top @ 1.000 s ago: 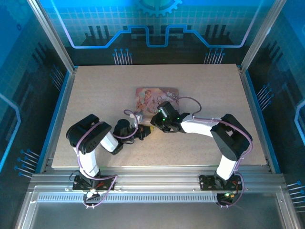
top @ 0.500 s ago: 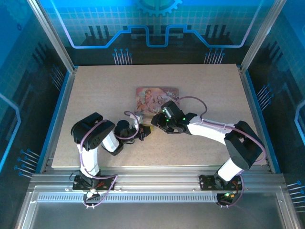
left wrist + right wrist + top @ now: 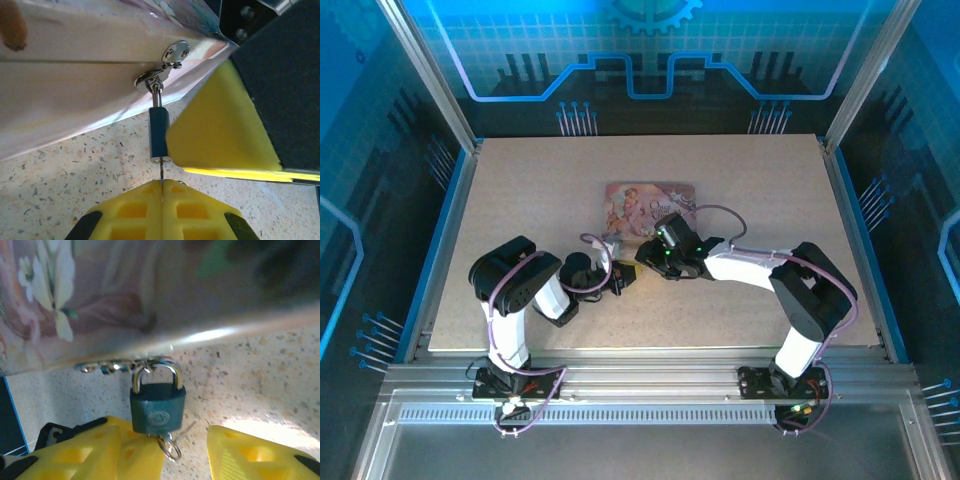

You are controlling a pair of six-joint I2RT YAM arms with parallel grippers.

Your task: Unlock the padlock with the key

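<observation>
My right gripper's open fingers surround the free-hanging padlock and should steady it while my left gripper opens and retakes the key (image 3: 161, 172).
The padlock (image 3: 157, 407) is a small dark blue-green block with a silver shackle, hooked through the hasp of the pink tin (image 3: 648, 205). It appears edge-on in the left wrist view as padlock (image 3: 160, 134). My left gripper (image 3: 162, 186) is shut on the key (image 3: 162, 175), whose thin blade runs straight up into the keyhole in the padlock's underside. A small key ring (image 3: 172, 449) hangs below the padlock. My right gripper (image 3: 165, 445) is open around the padlock; one yellow finger (image 3: 220, 127) lies against its side, the other finger (image 3: 250, 455) stands apart. The two grippers meet at the tin's near edge, left gripper (image 3: 621, 278), right gripper (image 3: 646, 263).
The tin's pale front wall (image 3: 75, 90) rises just behind the padlock, with its riveted hasp plate (image 3: 176, 51). Speckled tabletop (image 3: 75, 170) lies beneath. Both arms' cables loop near the tin, and the blue frame rails bound the table (image 3: 770, 180).
The right arm's elbow swung outward and came back, shifting its gripper slightly beside the padlock. The left arm has held almost still.
</observation>
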